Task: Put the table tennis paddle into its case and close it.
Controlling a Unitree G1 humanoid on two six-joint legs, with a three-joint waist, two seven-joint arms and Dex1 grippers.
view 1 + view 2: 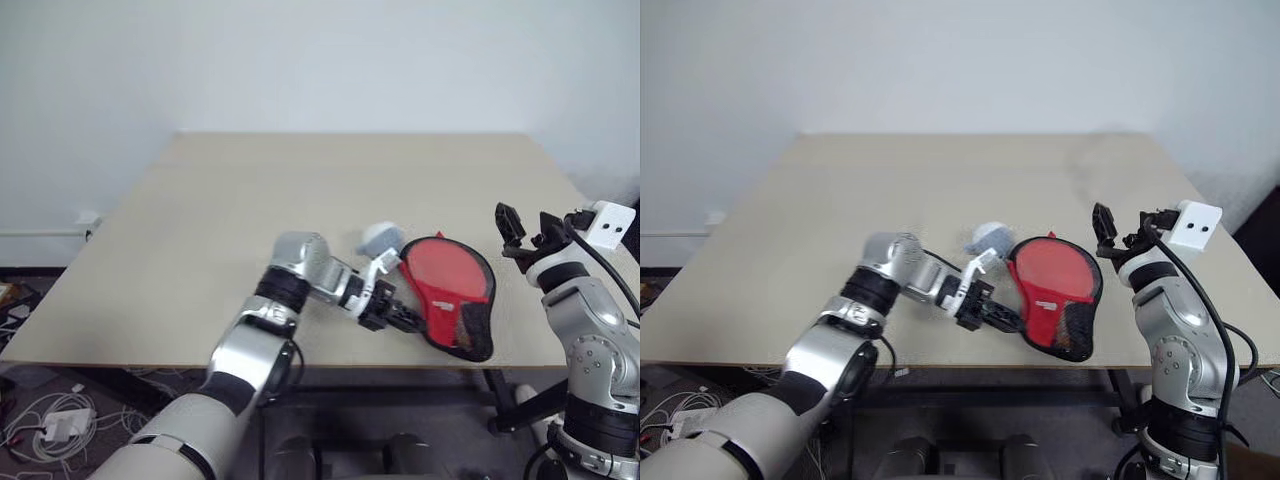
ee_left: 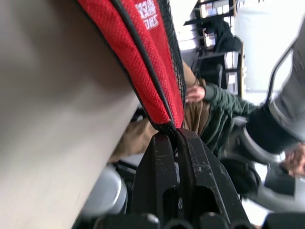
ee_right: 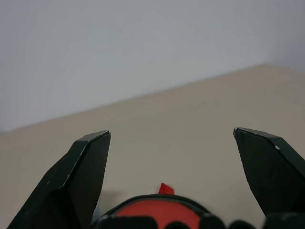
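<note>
My left gripper has the case. It will let go of the case on the table's front edge (image 1: 413, 328), in front of the grey-white lump.
The case (image 1: 445, 275) lies near the table's front edge, red face up, with black edging and a black mesh pocket (image 1: 475, 325) at its near end. My left gripper (image 1: 412, 322) reaches in from the left and is shut on the case's black edge at its near left side. In the left wrist view the fingers (image 2: 162, 157) pinch that black seam where the red fabric (image 2: 147, 71) ends. My right gripper (image 1: 527, 222) hangs open above the table to the right of the case, holding nothing. The table tennis paddle is in the case, its red face in view through the case's window.
A small grey-white soft lump (image 1: 380, 237) sits on the table (image 1: 250, 200) just behind my left wrist, touching the case's far left edge. The case lies close to the front table edge. A seated person in a green sleeve (image 2: 224, 105) shows beyond the table.
</note>
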